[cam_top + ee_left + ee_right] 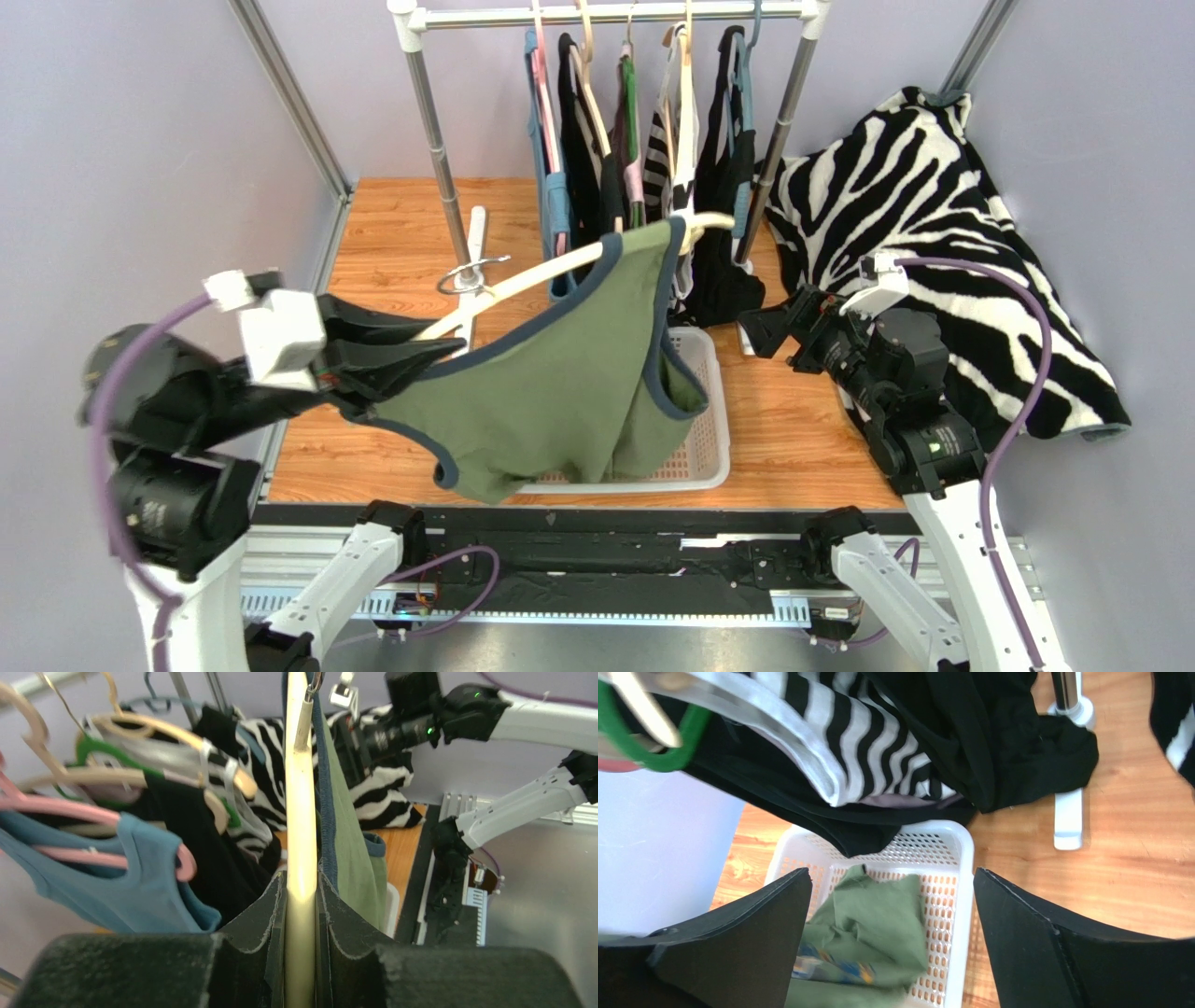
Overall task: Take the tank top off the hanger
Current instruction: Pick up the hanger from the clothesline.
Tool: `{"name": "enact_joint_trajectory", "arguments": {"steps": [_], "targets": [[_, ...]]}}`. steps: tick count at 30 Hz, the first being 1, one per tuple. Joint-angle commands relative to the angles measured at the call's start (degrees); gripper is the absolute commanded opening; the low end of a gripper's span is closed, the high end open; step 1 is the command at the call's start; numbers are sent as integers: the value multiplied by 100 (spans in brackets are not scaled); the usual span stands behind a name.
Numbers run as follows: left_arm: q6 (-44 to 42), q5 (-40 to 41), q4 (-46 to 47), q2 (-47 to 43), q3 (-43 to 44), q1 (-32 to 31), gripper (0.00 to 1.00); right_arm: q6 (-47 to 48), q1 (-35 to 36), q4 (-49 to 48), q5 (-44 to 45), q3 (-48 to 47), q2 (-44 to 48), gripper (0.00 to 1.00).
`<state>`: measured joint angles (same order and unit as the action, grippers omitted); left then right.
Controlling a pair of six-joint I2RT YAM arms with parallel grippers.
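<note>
I will next use my right gripper to grab the olive green tank top by the navy trim (671, 256) of its shoulder strap, near the loose end of the cream hanger.
The olive green tank top (561, 378) with navy trim hangs from a cream hanger (561, 266), and its lower part droops into the white basket (713, 462). My left gripper (452, 347) is shut on the hanger's left end and holds it tilted above the table. In the left wrist view the hanger (300, 812) runs straight out from between the shut left gripper (302, 878), with the tank top (351, 847) along its right side. My right gripper (758, 333) stands open beside the basket, holding nothing. In the right wrist view the open right gripper (892, 873) hovers over green cloth (878, 924) in the basket (959, 882).
A clothes rack (617, 17) at the back carries several garments on hangers (659, 154). Its white foot (1069, 815) rests on the wooden tabletop. A zebra-striped blanket (940, 210) lies at the right. Grey walls close in on both sides.
</note>
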<state>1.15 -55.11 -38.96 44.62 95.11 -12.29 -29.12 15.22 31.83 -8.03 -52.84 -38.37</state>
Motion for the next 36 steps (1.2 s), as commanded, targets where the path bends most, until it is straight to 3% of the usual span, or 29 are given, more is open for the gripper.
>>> {"name": "enact_joint_trajectory", "arguments": {"steps": [1, 5, 11, 14, 18, 21, 36], "targets": [[-325, 448, 117, -155, -914, -1, 0, 161, 42, -590, -154, -43, 330, 93], [-571, 808, 239, -129, -1319, -54, 0, 161, 51, -784, -557, 19, 611, 95], [-546, 739, 345, 12, -1521, -133, 0, -321, 226, -1705, -1279, 90, 410, 94], [-537, 695, 363, -32, -1670, -150, 0, -226, 866, -2084, -861, -102, -64, 94], [-546, 695, 363, -50, -1759, -159, 0, 476, 2550, -2085, 195, -647, -785, 93], [-554, 677, 371, -32, -1733, -159, 0, 706, 3081, -2076, 680, -938, -1172, 91], [-247, 396, 345, -208, -1768, -168, 1, 645, 3197, -2972, 927, -948, -1752, 83]]}}
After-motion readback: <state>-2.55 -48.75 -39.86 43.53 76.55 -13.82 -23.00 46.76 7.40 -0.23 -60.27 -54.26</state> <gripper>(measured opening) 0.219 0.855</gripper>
